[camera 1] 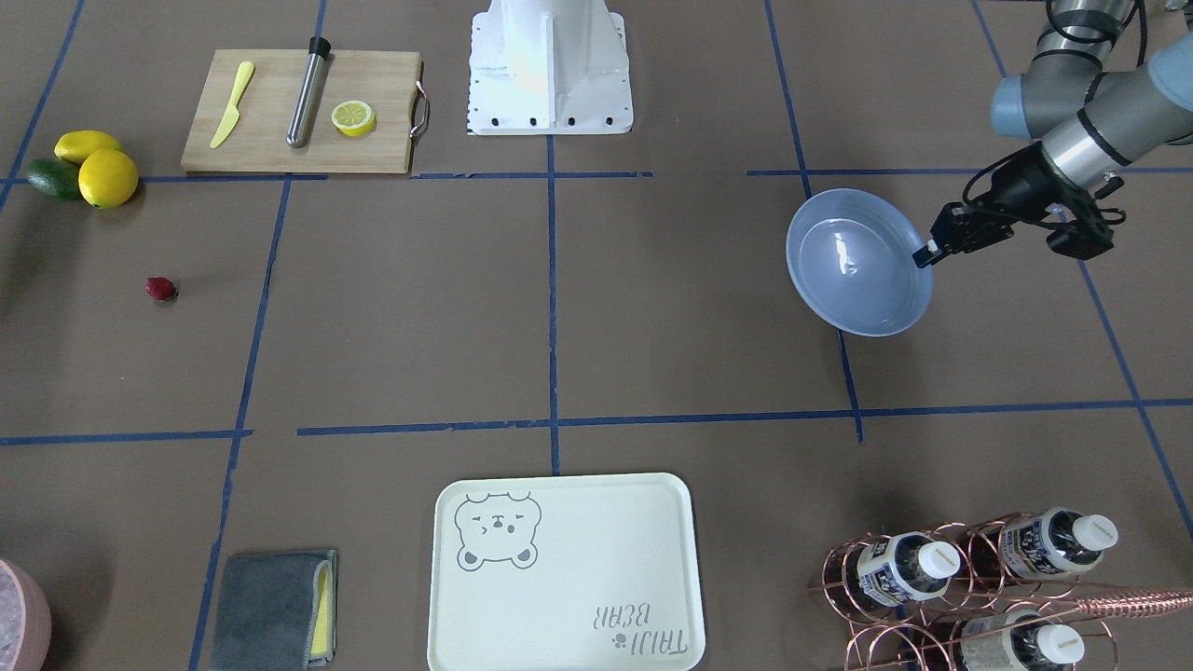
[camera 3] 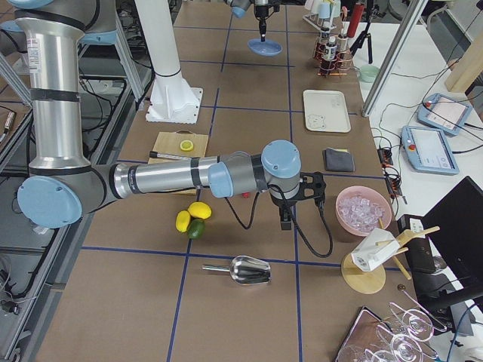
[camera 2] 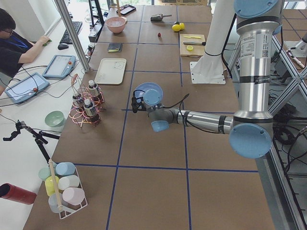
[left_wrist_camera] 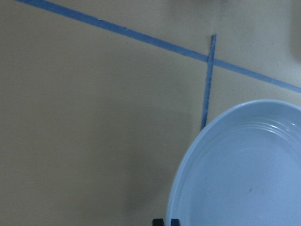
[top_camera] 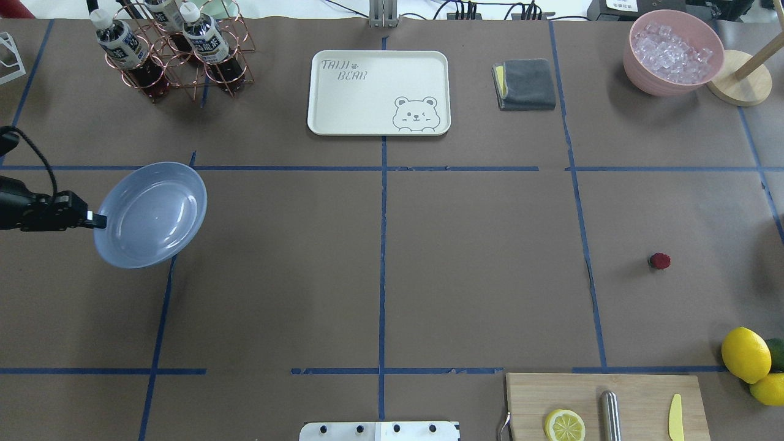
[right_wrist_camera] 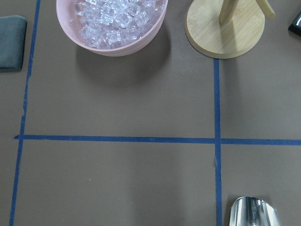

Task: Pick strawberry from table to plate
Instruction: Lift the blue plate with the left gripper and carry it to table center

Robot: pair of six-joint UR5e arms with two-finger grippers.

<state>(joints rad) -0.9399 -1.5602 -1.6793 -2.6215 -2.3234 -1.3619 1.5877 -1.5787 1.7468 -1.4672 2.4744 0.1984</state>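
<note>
Next, my left gripper releases the light-blue plate, which now hangs tilted above the table, on the blue line (camera 1: 551, 276), in the space that lies between the bear tray and the white stand.
The strawberry (camera 1: 160, 289) (top_camera: 659, 261), small and dark red, lies on the brown-paper table (top_camera: 478, 257) on my right side, alone in its grid square. Far across on my left side, the light-blue plate (camera 1: 857, 261) (top_camera: 150, 214) (left_wrist_camera: 244, 174) hangs tilted above the table. My left gripper (camera 1: 927, 252) (top_camera: 95, 219) is shut on the plate's rim. My right gripper (camera 3: 285, 219) shows only in the exterior right view, hovering above the table near the ice bowl; I cannot tell whether it is open or shut.
A cutting board (camera 1: 373, 140) holds a lemon half (camera 1: 354, 118), a yellow knife and a steel rod. Lemons (top_camera: 745, 354) lie near the strawberry. A bear tray (top_camera: 378, 92), grey cloth (top_camera: 525, 84), ice bowl (top_camera: 672, 52), bottle rack (top_camera: 165, 52) and metal scoop (right_wrist_camera: 254, 214) also stand around.
</note>
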